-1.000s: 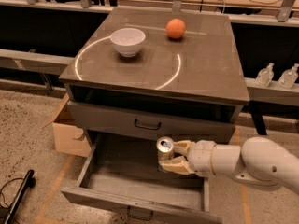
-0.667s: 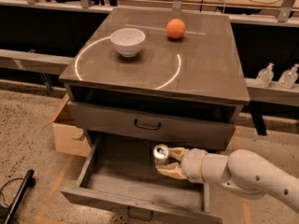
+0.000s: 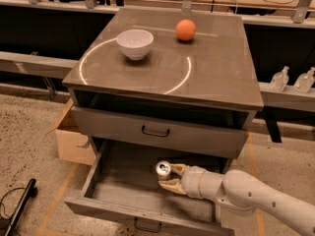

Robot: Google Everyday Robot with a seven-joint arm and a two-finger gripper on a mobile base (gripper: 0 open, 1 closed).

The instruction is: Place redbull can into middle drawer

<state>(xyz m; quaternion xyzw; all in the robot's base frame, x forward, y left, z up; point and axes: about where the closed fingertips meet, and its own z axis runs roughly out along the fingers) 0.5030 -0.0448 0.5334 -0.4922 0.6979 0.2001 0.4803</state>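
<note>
My gripper is going to release the redbull can on the bottom of the middle drawer, behind the black loop handle (image 3: 155, 188) on the drawer's front panel.
The redbull can (image 3: 163, 169) is held upright inside the middle drawer (image 3: 118, 181), which is pulled open. Only the can's shiny silver top and a bit of its side show. My gripper (image 3: 170, 177) reaches in from the right, low in the drawer, and its tan fingers (image 3: 173, 186) are shut around the can. The drawer's black loop handle (image 3: 147, 226) is on its front panel at the bottom edge of the view. The white arm (image 3: 256, 195) comes in from the lower right.
The upper drawer (image 3: 156, 131) is closed. On the cabinet top (image 3: 216, 77) stand a white bowl (image 3: 135, 44) and an orange fruit (image 3: 185, 30). A cardboard box (image 3: 71, 141) sits left of the cabinet. Two clear bottles (image 3: 293, 80) stand on a ledge at right.
My gripper has carried the can a little to the left and lower into the open drawer. The arm has stretched further in from the right.
</note>
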